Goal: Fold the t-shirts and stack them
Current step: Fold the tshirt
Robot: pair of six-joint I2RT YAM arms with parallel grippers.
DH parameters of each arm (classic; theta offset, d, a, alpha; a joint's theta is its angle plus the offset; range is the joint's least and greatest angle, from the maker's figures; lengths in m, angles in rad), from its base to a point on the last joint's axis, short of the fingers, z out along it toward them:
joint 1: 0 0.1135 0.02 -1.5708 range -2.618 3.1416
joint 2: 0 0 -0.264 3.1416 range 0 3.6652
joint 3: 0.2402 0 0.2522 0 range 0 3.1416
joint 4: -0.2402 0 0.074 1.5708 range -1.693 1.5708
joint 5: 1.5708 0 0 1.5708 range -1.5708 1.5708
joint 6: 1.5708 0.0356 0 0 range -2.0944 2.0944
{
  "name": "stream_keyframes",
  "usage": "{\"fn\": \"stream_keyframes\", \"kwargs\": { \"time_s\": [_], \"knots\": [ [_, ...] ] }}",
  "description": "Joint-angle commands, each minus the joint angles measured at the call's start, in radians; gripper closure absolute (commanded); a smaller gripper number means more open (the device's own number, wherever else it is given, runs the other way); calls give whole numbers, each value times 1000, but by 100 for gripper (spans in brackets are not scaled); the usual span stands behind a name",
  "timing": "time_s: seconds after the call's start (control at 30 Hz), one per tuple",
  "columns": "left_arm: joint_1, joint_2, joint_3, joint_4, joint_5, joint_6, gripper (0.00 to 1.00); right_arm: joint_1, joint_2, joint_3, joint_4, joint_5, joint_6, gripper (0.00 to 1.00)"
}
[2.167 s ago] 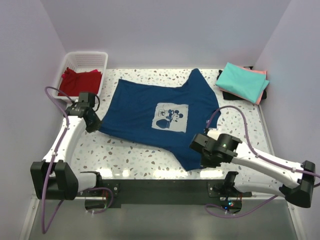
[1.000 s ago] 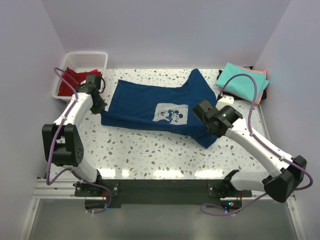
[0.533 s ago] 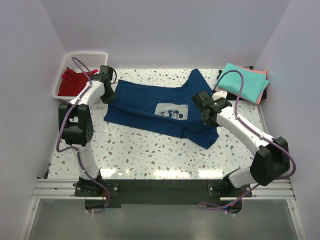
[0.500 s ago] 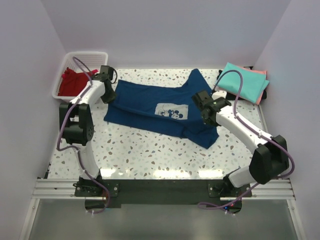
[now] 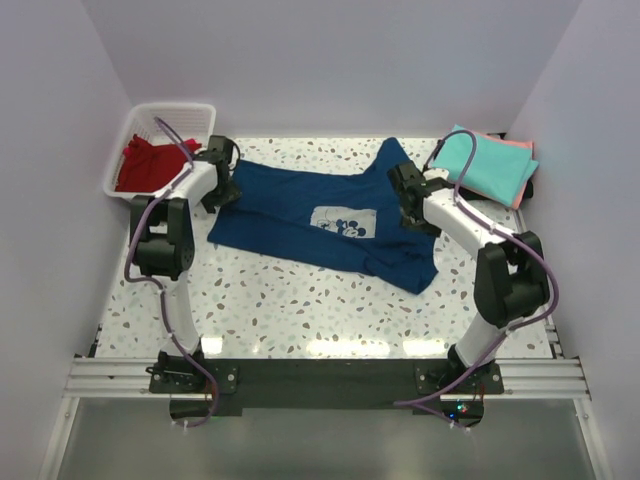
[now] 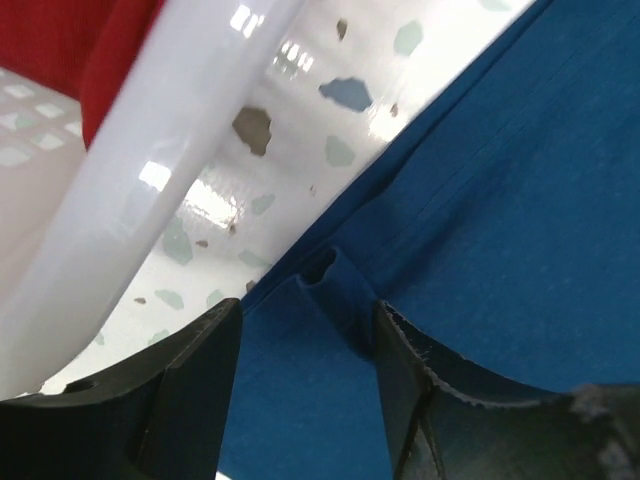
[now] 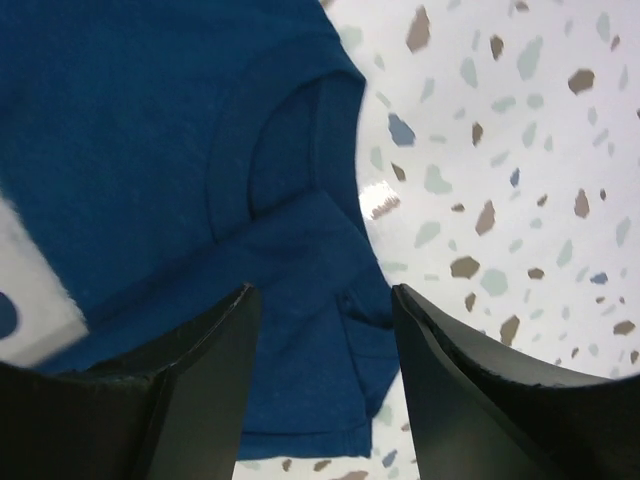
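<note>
I can see the navy blue t-shirt's front edge slanting away toward the basket, so I need to press my open left gripper down on the t-shirt's front corner on that side (image 5: pixel 213 240) and drag the cloth toward me.
The navy blue t-shirt (image 5: pixel 300 210) lies folded over on itself across the table's middle, its pale print (image 5: pixel 343 222) facing up. My left gripper (image 5: pixel 226 188) hovers open over the shirt's left edge. In the left wrist view the gripper (image 6: pixel 305 390) straddles a small pucker of navy cloth (image 6: pixel 322 272) without pinching it. My right gripper (image 5: pixel 412 212) stands open over the shirt's right side. In the right wrist view the gripper (image 7: pixel 320 390) hangs above the cloth just below the collar (image 7: pixel 290 150). The red t-shirt (image 5: pixel 148 162) lies in the basket. Teal (image 5: pixel 482 162) and salmon-pink (image 5: pixel 522 148) t-shirts lie stacked at the back right.
The white basket (image 5: pixel 178 112) stands at the back left corner, its rim (image 6: pixel 170 150) close beside my left gripper. Walls close off the back and both sides. Speckled table (image 5: pixel 300 300) lies bare in front of the shirt.
Both grippers carried the shirt's near edge toward the back, folding the shirt over itself. Both jaws were shut on the cloth and have now opened, letting it go.
</note>
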Motion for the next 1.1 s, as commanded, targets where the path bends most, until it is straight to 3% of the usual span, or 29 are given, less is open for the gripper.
{"fn": "stream_keyframes", "kwargs": {
  "time_s": [0.0, 0.27, 0.4, 0.6, 1.07],
  "knots": [
    [-4, -68, 36, 109, -44, 12, 39, 0, 16, 123, 84, -11, -67, 41],
    [-38, -155, -10, 57, -61, 64, 39, 51, -17, 46, 73, -255, -124, 42],
    [-52, -206, -117, 26, -42, 63, 39, 66, -52, -43, 78, -337, -69, 50],
    [-62, -264, -286, 46, 10, 51, 43, 78, -71, -126, 95, -363, -53, 64],
    [-67, -174, -343, 23, -25, 3, 44, 80, 12, -130, 164, -397, -70, 63]
  ]
}}
